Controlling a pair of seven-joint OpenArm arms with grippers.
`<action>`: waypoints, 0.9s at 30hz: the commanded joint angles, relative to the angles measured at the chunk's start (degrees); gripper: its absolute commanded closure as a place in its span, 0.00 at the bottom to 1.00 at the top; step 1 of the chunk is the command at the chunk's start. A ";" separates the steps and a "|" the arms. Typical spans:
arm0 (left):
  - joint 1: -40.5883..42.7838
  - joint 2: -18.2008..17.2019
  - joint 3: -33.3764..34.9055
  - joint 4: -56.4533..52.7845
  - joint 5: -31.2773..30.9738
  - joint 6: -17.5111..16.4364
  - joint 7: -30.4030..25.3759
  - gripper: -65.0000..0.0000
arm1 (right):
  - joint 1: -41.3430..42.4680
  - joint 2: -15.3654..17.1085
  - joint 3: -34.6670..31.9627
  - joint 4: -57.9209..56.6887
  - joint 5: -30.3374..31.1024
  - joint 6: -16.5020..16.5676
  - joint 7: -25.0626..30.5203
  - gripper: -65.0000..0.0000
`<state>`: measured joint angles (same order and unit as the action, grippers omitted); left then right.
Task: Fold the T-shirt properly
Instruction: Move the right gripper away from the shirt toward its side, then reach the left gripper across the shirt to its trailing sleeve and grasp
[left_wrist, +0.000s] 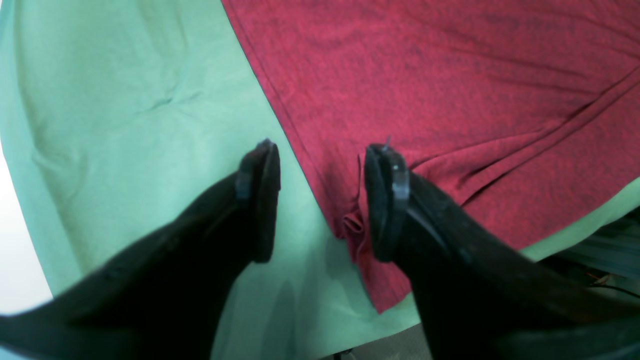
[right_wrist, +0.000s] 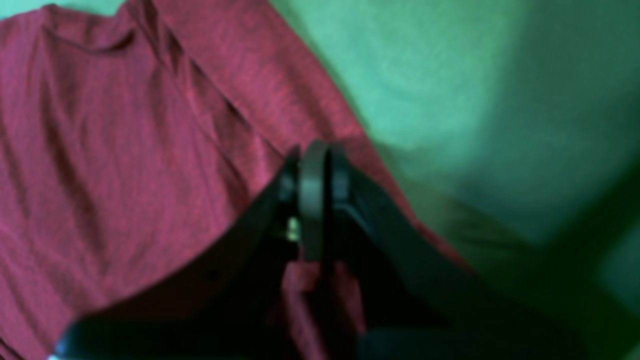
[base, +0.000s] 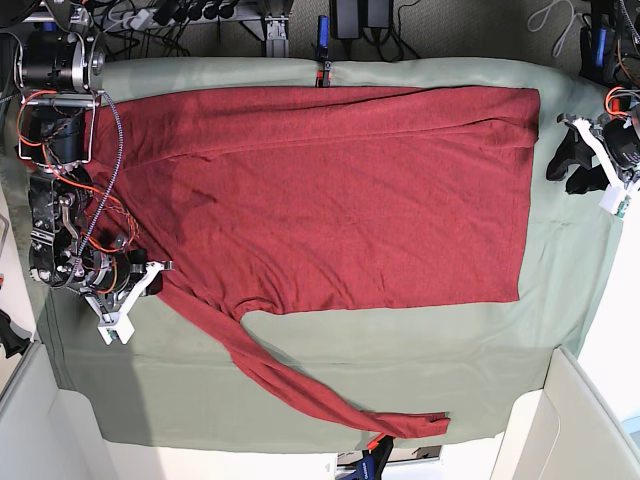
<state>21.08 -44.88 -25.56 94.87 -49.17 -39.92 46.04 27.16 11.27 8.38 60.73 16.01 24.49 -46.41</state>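
Next, my right hand releases the bunched fabric on the T-shirt's near folded strip (base: 183, 127), near that strip's corner by my right arm.
The dark red T-shirt (base: 330, 190) lies spread flat on the pale green table cloth (base: 300, 370). One long sleeve (base: 330, 400) trails toward the near edge. At the left of the base view my right gripper (base: 148, 272) meets the shirt where that sleeve joins the body. Seen from the right wrist, this gripper (right_wrist: 315, 155) is shut, with a fold of red T-shirt (right_wrist: 125, 150) fabric bunched between its fingers. My left gripper (base: 560, 165) hangs at the shirt's right edge. From the left wrist it (left_wrist: 322, 155) is open, straddling the T-shirt (left_wrist: 450, 90) hem without holding it.
Cables and power adapters crowd the far edge, beside a blue clamp (base: 322, 45). Another clamp (base: 375, 462) grips the near edge. Pale panels (base: 590, 420) stand at both near corners. The cloth (left_wrist: 125, 100) is slightly wrinkled to the left of the hem.
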 joint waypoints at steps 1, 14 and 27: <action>-0.48 -1.31 -0.74 0.70 -0.81 -0.08 -1.07 0.53 | 1.55 0.46 0.11 0.92 0.90 1.68 0.24 1.00; -7.48 -1.31 -0.68 0.70 -1.75 -0.08 -1.05 0.53 | -6.34 1.66 0.11 14.73 12.98 6.27 -8.33 1.00; -21.31 1.75 16.31 0.61 2.82 -0.08 -2.86 0.53 | -25.70 5.81 0.13 34.60 18.05 7.91 -10.91 1.00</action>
<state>0.73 -41.87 -8.36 94.83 -45.60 -39.90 44.45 0.86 16.34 8.32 94.52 33.30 31.99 -57.91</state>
